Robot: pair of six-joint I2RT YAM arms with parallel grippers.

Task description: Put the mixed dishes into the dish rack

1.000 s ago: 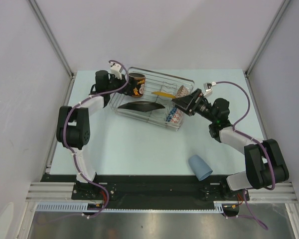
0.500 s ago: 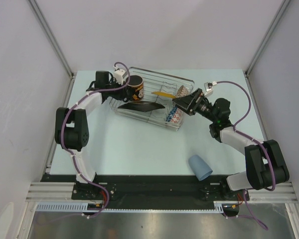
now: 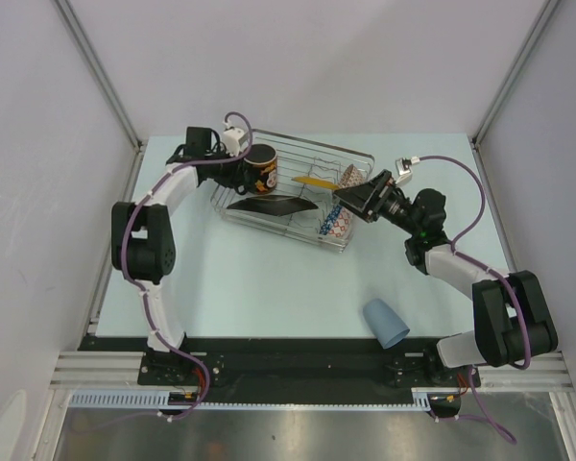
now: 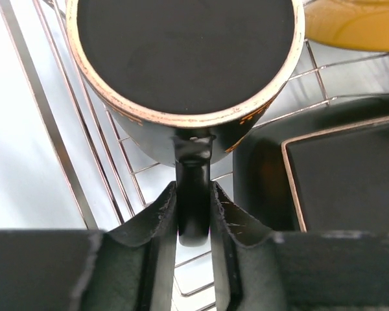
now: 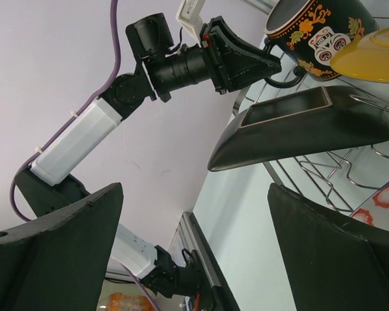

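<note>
The dish rack sits slanted to the table's front edge, so my left gripper releases the dark mug next, to square the rack by its near corner [image 3: 218, 210].
The silver wire dish rack [image 3: 307, 141] stands at the table's back centre. My left gripper [image 3: 238, 165] is shut on the handle of the dark mug [image 3: 262, 170] and holds it at the rack's left end. The left wrist view shows the mug's dark inside [image 4: 181, 58] and my fingers [image 4: 230, 220] clamping the handle. The dark square plate [image 3: 267, 205] leans in the rack, as do a yellow dish [image 3: 315, 180], the pinkish bowl [image 3: 351, 176] and the blue patterned bowl [image 3: 334, 226]. My right gripper [image 3: 350, 200] is open and empty beside the rack's right end. The light-blue cup [image 3: 386, 322] lies on the table.
White walls with metal posts close in the table on the left, back and right. The cup lies near the table's front edge, close to the right arm's base [image 3: 461, 351]. The right wrist view shows the plate [image 5: 298, 126] and the left arm [image 5: 84, 136] beyond it.
My left wrist has shifted slightly right at the rack's left end, the mug still in its grip and a little lower. The right arm has barely moved.
</note>
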